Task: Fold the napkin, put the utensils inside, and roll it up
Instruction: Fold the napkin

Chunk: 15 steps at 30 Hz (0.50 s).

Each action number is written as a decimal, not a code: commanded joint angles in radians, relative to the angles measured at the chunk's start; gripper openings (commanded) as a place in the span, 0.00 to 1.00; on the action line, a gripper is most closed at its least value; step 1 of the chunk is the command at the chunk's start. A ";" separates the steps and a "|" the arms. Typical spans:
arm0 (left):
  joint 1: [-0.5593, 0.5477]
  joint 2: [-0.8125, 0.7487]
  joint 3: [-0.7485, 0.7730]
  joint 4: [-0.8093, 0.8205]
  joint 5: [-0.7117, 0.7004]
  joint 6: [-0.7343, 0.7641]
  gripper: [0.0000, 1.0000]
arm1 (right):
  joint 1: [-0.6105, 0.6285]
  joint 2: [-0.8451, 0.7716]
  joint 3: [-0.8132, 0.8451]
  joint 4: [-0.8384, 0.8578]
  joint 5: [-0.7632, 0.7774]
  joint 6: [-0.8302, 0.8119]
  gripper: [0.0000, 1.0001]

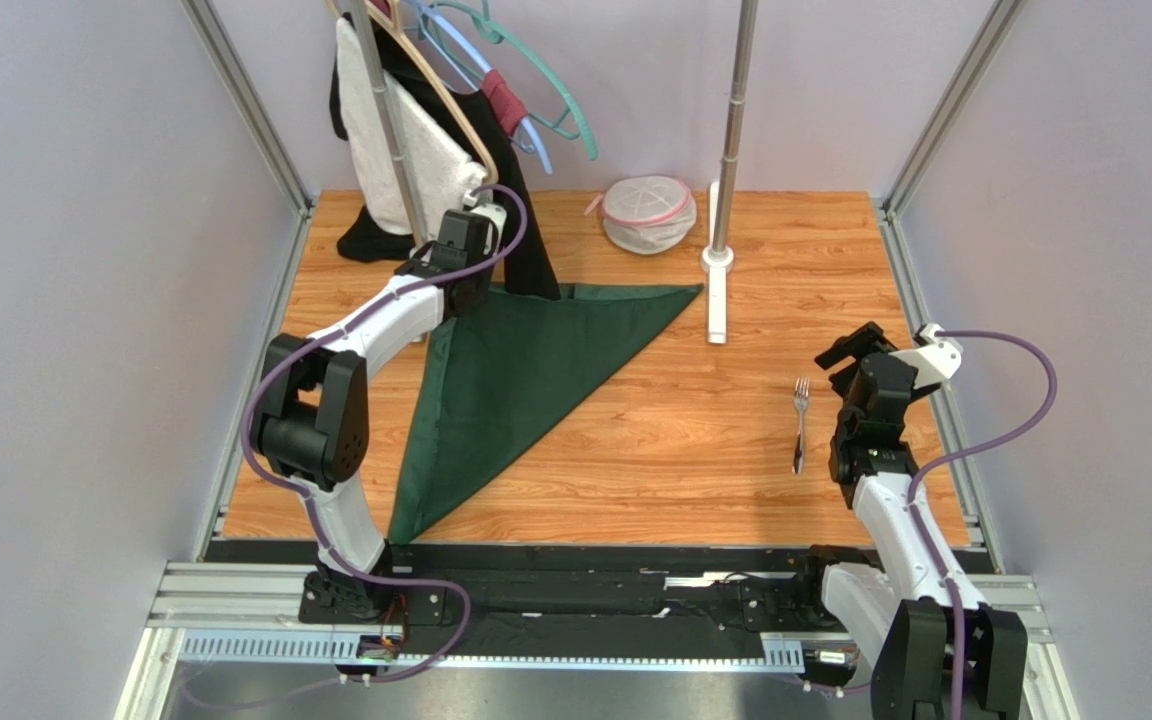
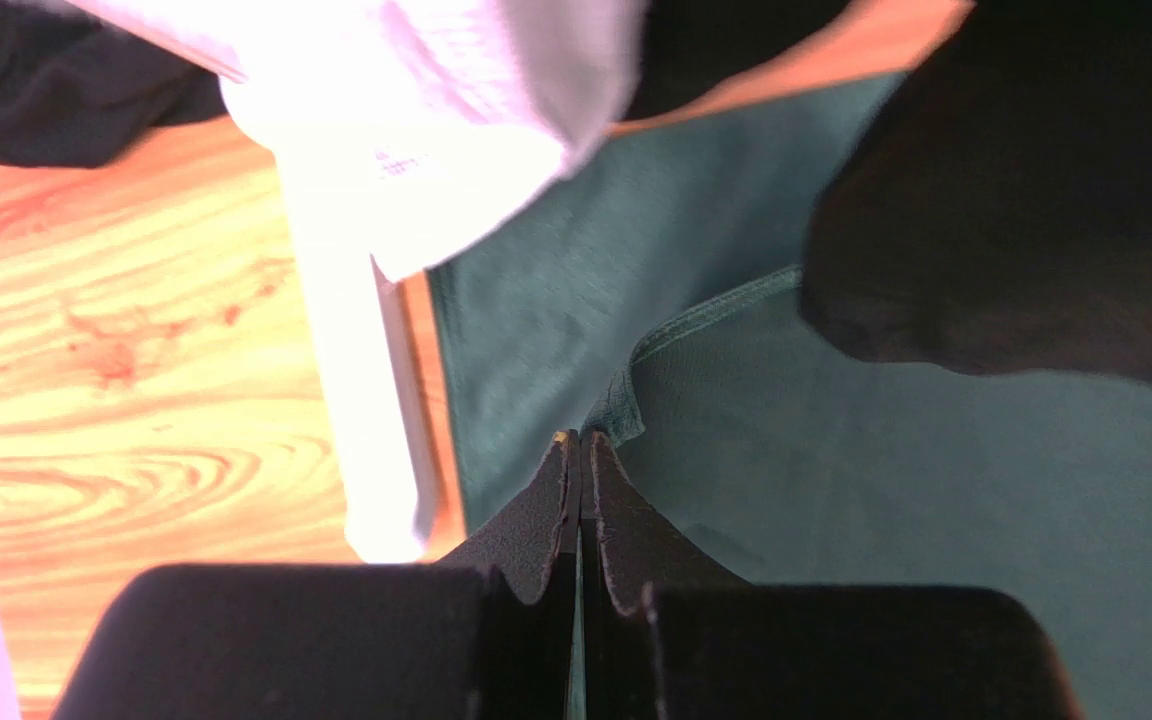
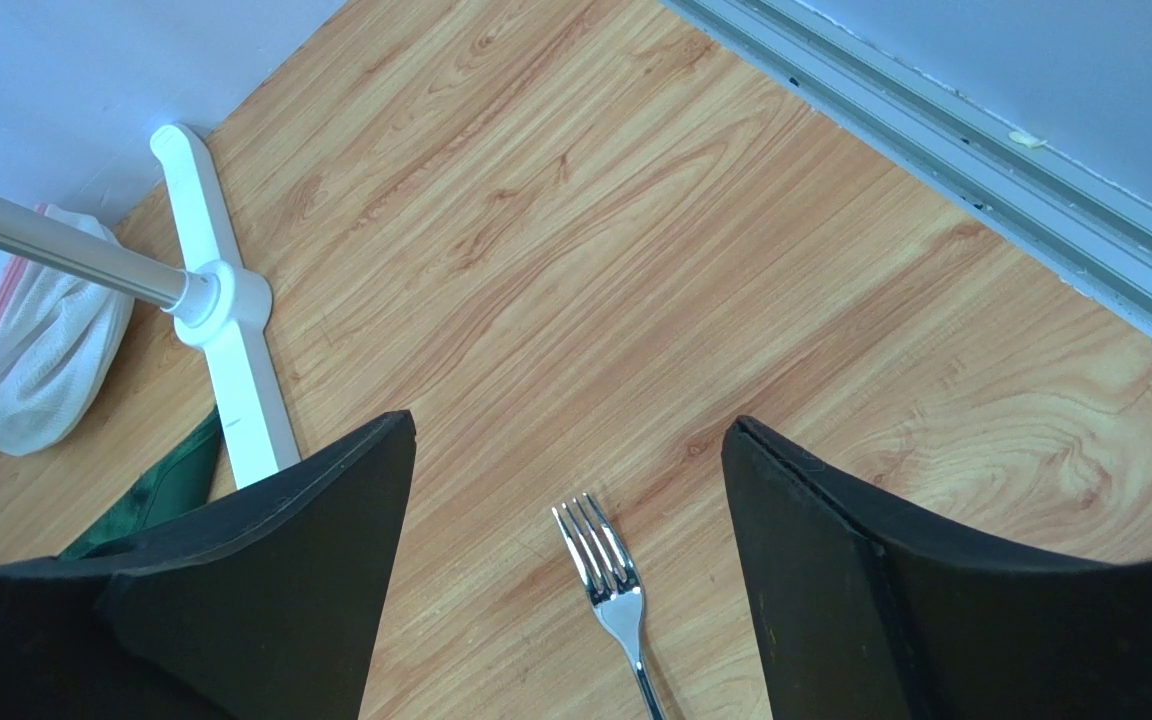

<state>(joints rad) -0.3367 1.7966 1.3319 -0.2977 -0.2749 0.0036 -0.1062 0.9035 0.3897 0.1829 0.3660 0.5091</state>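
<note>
Next, I move my right gripper to the silver fork and close it on the narrow part of its handle point(image 1: 802, 425) point(image 3: 647, 695), just below the tines.
The green napkin point(image 1: 522, 375) lies on the wooden table folded into a triangle, long point toward the near edge. My left gripper point(image 1: 459, 282) is at its far left corner. In the left wrist view the left gripper point(image 2: 582, 438) is shut on the napkin point(image 2: 898, 495), with a strip of green cloth between the jaws and a folded corner just past the tips. The silver fork point(image 1: 800, 423) lies on the right, tines pointing away. My right gripper point(image 1: 856, 375) hovers just right of it, open and empty. In the right wrist view the fork point(image 3: 605, 578) lies between the spread jaws point(image 3: 567, 450).
A garment rack stands at the back with a metal pole and a white foot point(image 1: 716, 285). Hangers hold a white towel point(image 1: 387, 143) and black clothes point(image 1: 530, 248) beside my left gripper. A white mesh bag point(image 1: 647, 213) lies at the back. Metal rails border the table.
</note>
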 commanded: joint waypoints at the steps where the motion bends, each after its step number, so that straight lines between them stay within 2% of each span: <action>1: 0.041 0.043 0.073 -0.011 0.031 0.052 0.00 | -0.006 0.002 0.005 0.047 0.022 0.011 0.79; 15: 0.107 0.170 0.207 -0.049 0.079 0.114 0.00 | -0.006 0.015 0.006 0.052 0.021 0.009 0.79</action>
<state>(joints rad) -0.2428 1.9388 1.4750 -0.3351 -0.2111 0.0761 -0.1062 0.9161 0.3897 0.1837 0.3656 0.5087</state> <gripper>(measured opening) 0.007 0.792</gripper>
